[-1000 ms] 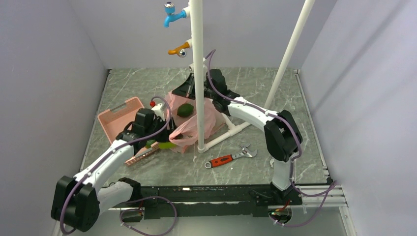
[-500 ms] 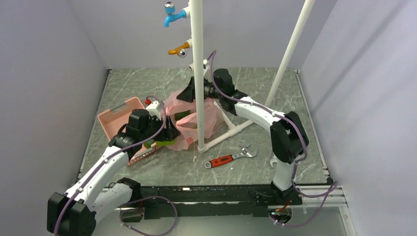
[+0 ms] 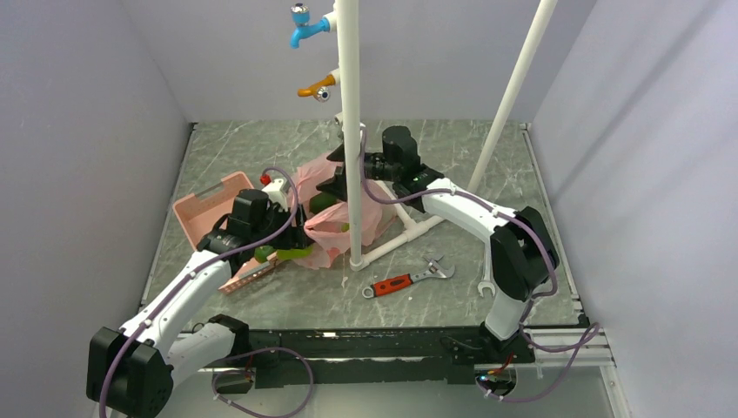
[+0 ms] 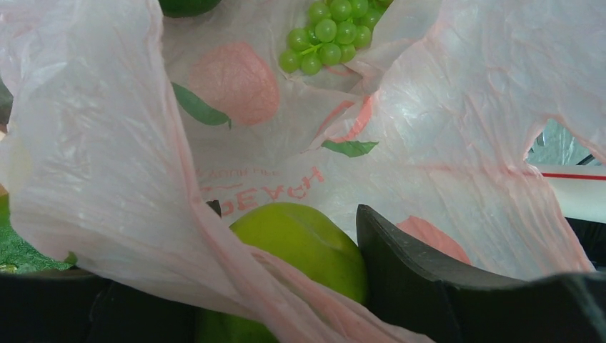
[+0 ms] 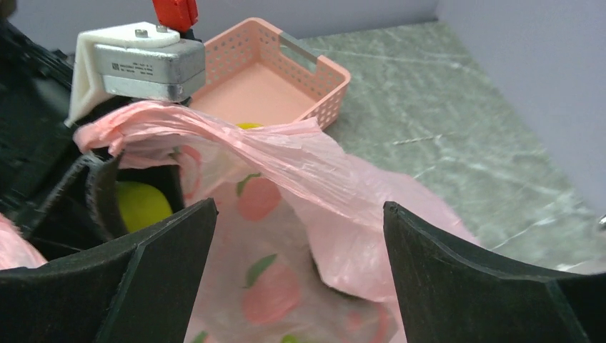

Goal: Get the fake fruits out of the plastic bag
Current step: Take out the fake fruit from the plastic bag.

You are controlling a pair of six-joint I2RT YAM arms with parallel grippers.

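The yellow-green fruit is in my left gripper. I need to let go of it with that gripper in the near corner of the pink slotted basket (image 3: 224, 265).
The pink plastic bag (image 3: 335, 222) lies crumpled by the foot of the white pole. My left gripper (image 3: 291, 239) reaches into its mouth and is shut on a yellow-green fruit (image 4: 300, 243). The right finger (image 4: 400, 271) presses its side, and bag film hides the left finger. Deeper inside lie green grapes (image 4: 325, 39) and a dark green fruit (image 4: 186, 6). My right gripper (image 5: 300, 214) hovers over the bag's far side (image 5: 286, 164), open wide and touching nothing. From there the held fruit (image 5: 139, 204) shows at the left.
A pink slotted basket (image 3: 209, 213) stands left of the bag, something yellow (image 5: 246, 125) just visible in it. The white pipe frame (image 3: 351, 131) rises right by the bag. An orange-handled wrench (image 3: 405, 279) and a steel spanner (image 3: 485, 279) lie on the near right.
My right gripper went from shut to wide open, letting go of the bag, and moved sideways over it. The bag sagged. My left gripper stayed on the fruit, shifting slightly.
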